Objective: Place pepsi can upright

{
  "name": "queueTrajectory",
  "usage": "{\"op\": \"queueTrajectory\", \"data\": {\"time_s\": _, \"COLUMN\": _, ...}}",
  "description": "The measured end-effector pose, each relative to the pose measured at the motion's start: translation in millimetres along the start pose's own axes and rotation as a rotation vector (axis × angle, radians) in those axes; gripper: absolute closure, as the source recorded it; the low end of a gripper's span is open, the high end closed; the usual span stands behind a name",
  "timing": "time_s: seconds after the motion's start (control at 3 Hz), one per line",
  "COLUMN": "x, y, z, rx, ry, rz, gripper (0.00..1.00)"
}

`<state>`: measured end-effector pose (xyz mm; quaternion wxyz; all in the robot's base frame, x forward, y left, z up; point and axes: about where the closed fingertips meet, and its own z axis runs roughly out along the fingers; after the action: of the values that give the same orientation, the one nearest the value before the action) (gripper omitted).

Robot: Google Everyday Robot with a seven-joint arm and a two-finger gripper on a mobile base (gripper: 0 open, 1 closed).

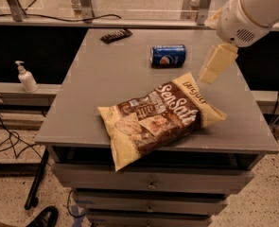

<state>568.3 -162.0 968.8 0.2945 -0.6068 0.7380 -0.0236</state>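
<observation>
Next, I close at the middle of the lying pepsi can [168, 56], fingers across the can's long sides.
The pepsi can [168, 56] is small and blue with a round logo. It lies on its side toward the back of the grey table [106, 89]. My gripper [209, 75] hangs from the white arm at the upper right. It hovers above the table, to the right of the can and a little nearer the front, apart from it. Nothing is in it.
A large brown-and-cream chip bag [155, 118] lies at the table's front, its corner overhanging the edge. A dark snack bar [116, 35] lies at the back left. A white pump bottle [25, 77] stands on a ledge to the left. Drawers sit under the table.
</observation>
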Motion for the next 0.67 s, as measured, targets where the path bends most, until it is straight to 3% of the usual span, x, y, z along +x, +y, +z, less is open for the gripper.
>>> {"op": "queueTrajectory", "data": {"time_s": 0.33, "x": -6, "y": -22, "z": 17, "rx": 0.015, "ry": -0.038, "rz": -0.008, "gripper": 0.00}}
{"op": "queueTrajectory", "data": {"time_s": 0.67, "x": -12, "y": -45, "z": 46, "rx": 0.015, "ry": -0.036, "rz": -0.032, "gripper": 0.00}}
